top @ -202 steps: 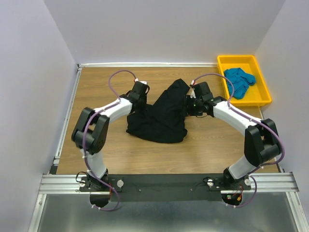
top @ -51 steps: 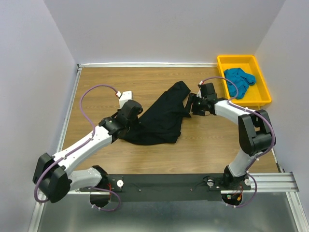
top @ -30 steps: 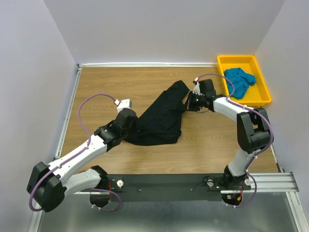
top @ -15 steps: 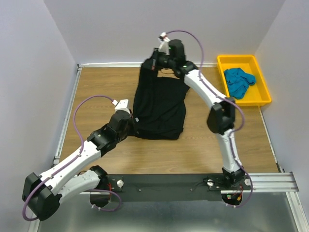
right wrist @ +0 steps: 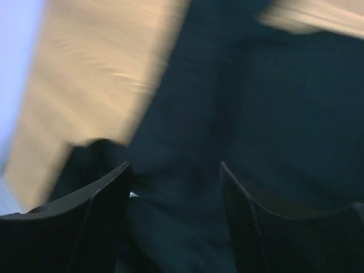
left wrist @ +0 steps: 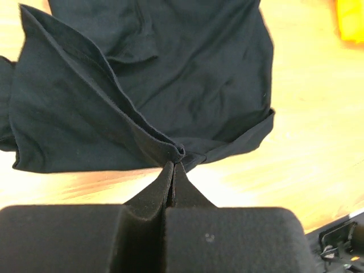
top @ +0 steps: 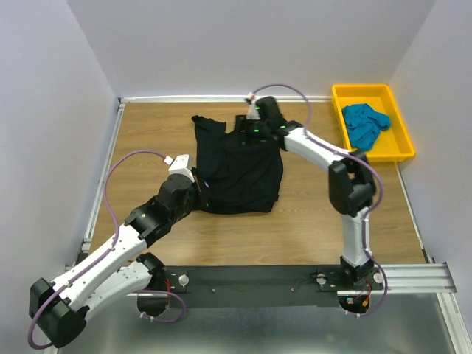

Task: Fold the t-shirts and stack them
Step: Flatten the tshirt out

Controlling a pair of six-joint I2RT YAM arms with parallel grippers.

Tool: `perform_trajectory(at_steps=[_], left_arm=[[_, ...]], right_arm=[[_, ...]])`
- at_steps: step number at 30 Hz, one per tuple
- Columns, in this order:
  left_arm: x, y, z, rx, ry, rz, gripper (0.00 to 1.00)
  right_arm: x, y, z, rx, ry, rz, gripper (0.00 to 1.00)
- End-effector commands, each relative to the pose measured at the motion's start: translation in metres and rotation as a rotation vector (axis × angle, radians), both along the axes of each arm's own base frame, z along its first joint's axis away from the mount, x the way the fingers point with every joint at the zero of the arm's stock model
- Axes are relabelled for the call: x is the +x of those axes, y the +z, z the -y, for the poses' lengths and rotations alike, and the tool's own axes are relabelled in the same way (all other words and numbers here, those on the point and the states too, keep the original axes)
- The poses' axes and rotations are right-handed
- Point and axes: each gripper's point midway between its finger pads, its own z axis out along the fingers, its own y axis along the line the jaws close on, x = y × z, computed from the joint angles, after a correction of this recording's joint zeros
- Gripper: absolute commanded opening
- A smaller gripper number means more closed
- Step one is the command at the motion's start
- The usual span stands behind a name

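I will next grip the tray-side edge (top: 279, 153) of the black t-shirt near its collar with my right gripper.
The black t-shirt (top: 243, 166) lies spread on the wooden table (top: 147, 133), one sleeve sticking out at its far left. My left gripper (top: 199, 187) is at the shirt's near-left hem, shut on a pinch of black cloth (left wrist: 179, 152); its tips (left wrist: 173, 166) meet right at the fold. My right gripper (top: 245, 131) hovers over the collar end. In the blurred right wrist view its fingers (right wrist: 108, 190) stand wide apart above black cloth (right wrist: 187, 131), holding nothing. The teal-blue t-shirt (top: 365, 124) lies crumpled in the tray.
The yellow tray (top: 361, 87) sits at the far right corner, and shows as an orange blur (left wrist: 352, 20) in the left wrist view. White walls close the table in at the back and both sides. The right arm stretches far across the table.
The right gripper, which had lifted the shirt's top end up by the back wall, has come down and opened; the shirt now lies flat. The left arm pulled back and up, still gripping.
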Motion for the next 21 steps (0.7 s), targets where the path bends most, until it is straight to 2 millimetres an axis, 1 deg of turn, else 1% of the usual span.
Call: perform_trajectory(at_steps=[1, 2, 3, 4, 5, 6, 7, 8, 9, 10, 13, 14, 17, 19, 20, 21], left_arm=[[0.007, 0.018, -0.011, -0.056, 0.090, 0.071, 0.00], [0.009, 0.024, -0.015, -0.066, 0.114, 0.094, 0.00], [0.010, 0.027, -0.017, -0.073, 0.125, 0.103, 0.00], [0.011, 0.031, -0.019, -0.079, 0.143, 0.117, 0.00], [0.012, 0.033, -0.020, -0.080, 0.148, 0.124, 0.00], [0.013, 0.036, -0.022, -0.081, 0.157, 0.131, 0.00], [0.014, 0.035, -0.022, -0.076, 0.160, 0.131, 0.00], [0.015, 0.040, -0.023, -0.079, 0.164, 0.141, 0.00], [0.016, 0.039, -0.021, -0.074, 0.160, 0.138, 0.00], [0.017, 0.040, -0.021, -0.070, 0.160, 0.140, 0.00], [0.018, 0.037, -0.018, -0.067, 0.151, 0.131, 0.00], [0.018, 0.037, -0.017, -0.066, 0.147, 0.127, 0.00], [0.018, 0.036, -0.017, -0.065, 0.149, 0.126, 0.00], [0.020, 0.038, -0.019, -0.068, 0.167, 0.127, 0.00], [0.021, 0.040, -0.023, -0.067, 0.190, 0.134, 0.00], [0.024, 0.041, -0.026, -0.057, 0.207, 0.136, 0.00]], right_arm=[[0.024, 0.002, 0.119, -0.104, -0.310, 0.008, 0.69], [0.028, -0.003, 0.146, -0.105, -0.358, -0.017, 0.68], [0.023, -0.001, 0.160, -0.103, -0.372, -0.022, 0.68], [0.013, -0.019, 0.177, -0.118, -0.378, -0.067, 0.68], [0.006, -0.024, 0.181, -0.116, -0.365, -0.090, 0.68], [-0.002, -0.026, 0.182, -0.093, -0.334, -0.113, 0.68], [-0.014, -0.042, 0.187, -0.098, -0.331, -0.161, 0.68], [-0.018, -0.049, 0.192, -0.092, -0.341, -0.191, 0.68], [-0.022, -0.056, 0.193, -0.087, -0.338, -0.213, 0.67], [-0.030, -0.069, 0.194, -0.087, -0.329, -0.255, 0.67], [-0.039, -0.088, 0.193, -0.084, -0.328, -0.307, 0.67], [-0.041, -0.097, 0.192, -0.078, -0.326, -0.326, 0.66], [-0.044, -0.105, 0.184, -0.040, -0.296, -0.355, 0.63], [-0.047, -0.112, 0.183, -0.038, -0.285, -0.370, 0.61], [-0.047, -0.114, 0.183, -0.043, -0.280, -0.368, 0.53], [-0.046, -0.116, 0.182, -0.042, -0.271, -0.371, 0.47]])
